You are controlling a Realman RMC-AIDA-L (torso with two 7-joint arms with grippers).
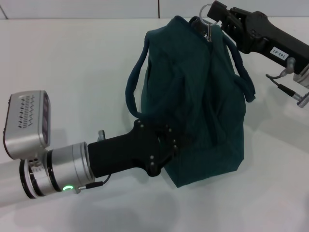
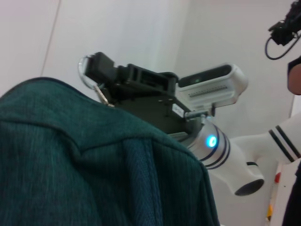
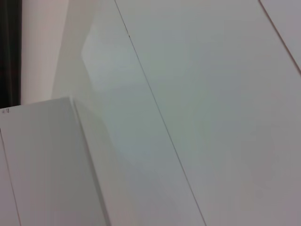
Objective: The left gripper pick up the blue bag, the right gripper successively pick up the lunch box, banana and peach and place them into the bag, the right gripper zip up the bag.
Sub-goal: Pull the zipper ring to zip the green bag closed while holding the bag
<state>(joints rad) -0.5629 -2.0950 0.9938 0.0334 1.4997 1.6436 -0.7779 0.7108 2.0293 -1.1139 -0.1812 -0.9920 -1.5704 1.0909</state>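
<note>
I need to open my left gripper, which pinches the bag's near side crooked into folds, back it off and take the bag's side (image 1: 146, 96) beside the loop handle before zipping.
The blue bag (image 1: 193, 101) stands on the white table, dark teal, its top closed and drawn up to a peak at the far end. Its two loop handles (image 1: 135, 82) hang down the sides. My left gripper (image 1: 171, 142) reaches in from the near left and is shut on the bag's near lower wall. My right gripper (image 1: 215, 12) comes from the far right and is shut on the metal zipper ring-pull (image 1: 206, 10) at the peak. The left wrist view shows the bag fabric (image 2: 94, 165) and the right gripper (image 2: 96, 66) on the ring (image 2: 84, 70). Lunch box, banana and peach are out of view.
The white table (image 1: 72, 63) stretches out to the left of and in front of the bag. A wall rises just behind the table's far edge. A thin cable and plug (image 1: 289, 92) hang beside the right arm. The right wrist view shows only white wall panels (image 3: 188, 117).
</note>
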